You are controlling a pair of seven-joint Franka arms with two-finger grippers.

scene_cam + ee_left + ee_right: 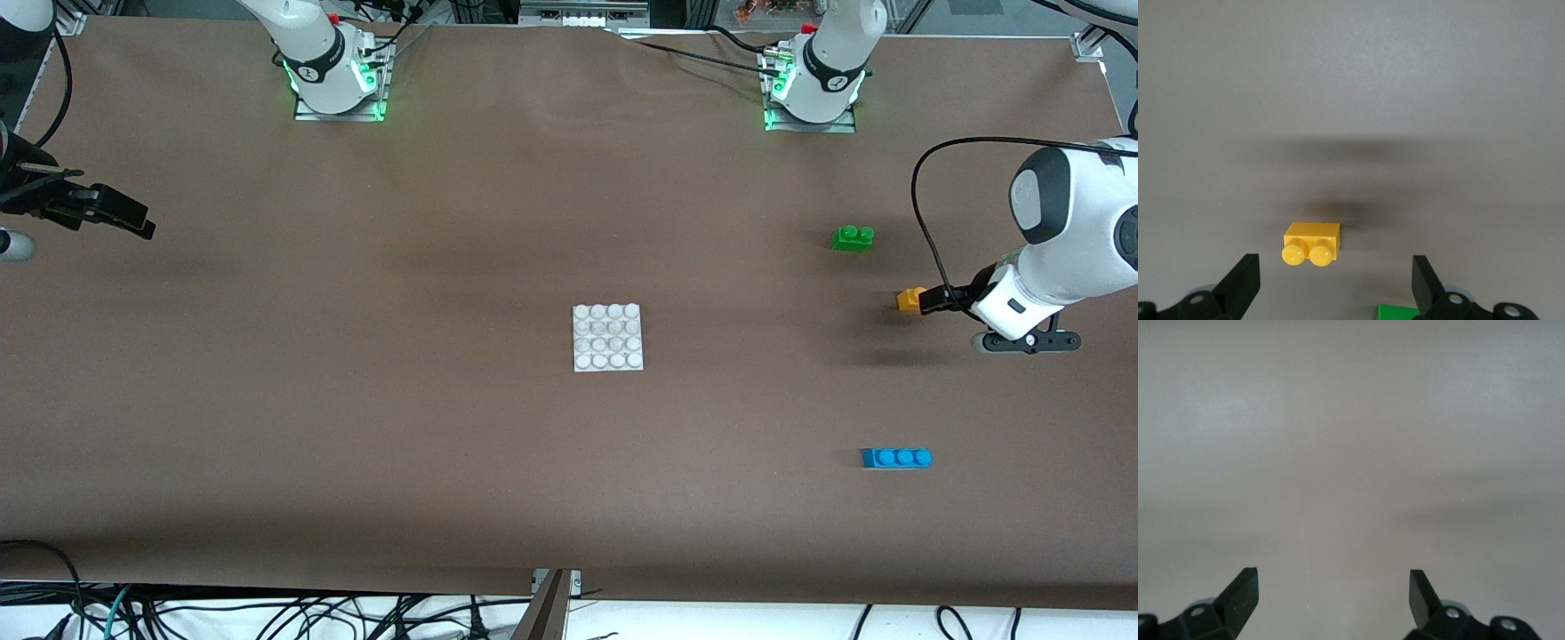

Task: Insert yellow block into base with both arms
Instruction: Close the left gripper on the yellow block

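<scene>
Two sides of the yellow block point(909, 300) point(1311, 243) face the white base and my left arm. Next, I close my left gripper on those two sides.
The yellow block point(909, 300) point(1313, 243) lies on the brown table toward the left arm's end, studs up. My left gripper point(935, 300) point(1335, 283) hangs low just beside and above it, open, with the block ahead of the fingertips point(1245, 280) and not between them. The white studded base point(607, 337) sits flat in the middle of the table, with nothing on it. My right gripper point(124, 218) point(1333, 597) waits open over bare table at the right arm's end, holding nothing.
A green two-stud brick point(853, 237) point(1397, 312) lies farther from the front camera than the yellow block. A blue three-stud brick point(896, 458) lies nearer to the camera. Cables point(925, 231) trail from the left arm's wrist.
</scene>
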